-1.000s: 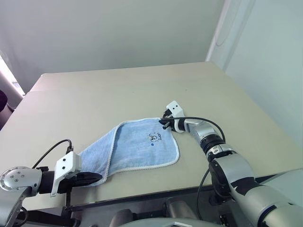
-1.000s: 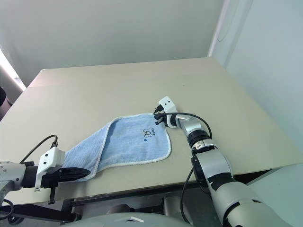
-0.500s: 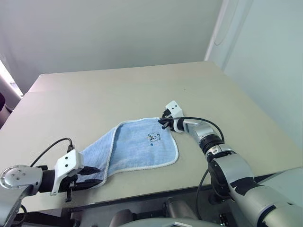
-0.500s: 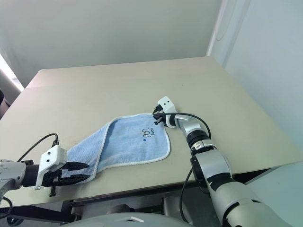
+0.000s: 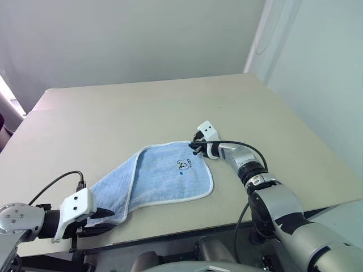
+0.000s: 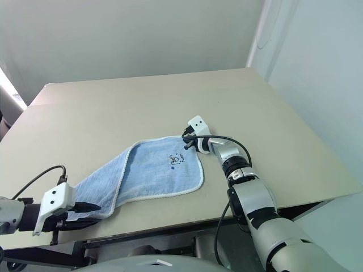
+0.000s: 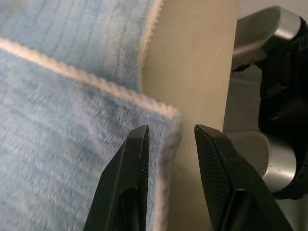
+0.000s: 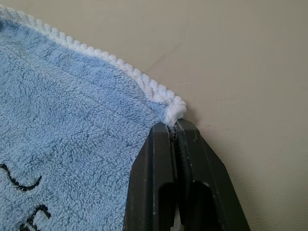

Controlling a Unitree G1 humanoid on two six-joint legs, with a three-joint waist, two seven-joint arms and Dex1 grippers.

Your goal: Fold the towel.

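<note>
My left gripper will pinch the flap's corner (image 5: 122,220) and lift the towel out straight before folding, because a flap of the towel slants over the towel's near edge.
The light-blue towel (image 5: 164,175) with white edging lies spread on the table (image 5: 142,107), its dark logo near the far right corner. My right gripper (image 5: 195,148) is shut on that far right corner (image 8: 175,110), low on the table top. My left gripper (image 5: 105,218) is at the towel's near left corner by the table's front edge. It is open, and the towel's white-edged corner (image 7: 168,115) lies flat just ahead of and between the two black fingers (image 7: 137,159).
The table's front edge (image 5: 170,235) runs just behind my left gripper. Pale walls (image 5: 317,68) stand at the back and along the right side. A wide stretch of beige table top lies beyond the towel.
My left gripper has opened to take the towel's near left corner, which rests on the table. The right gripper has kept its hold and not moved.
</note>
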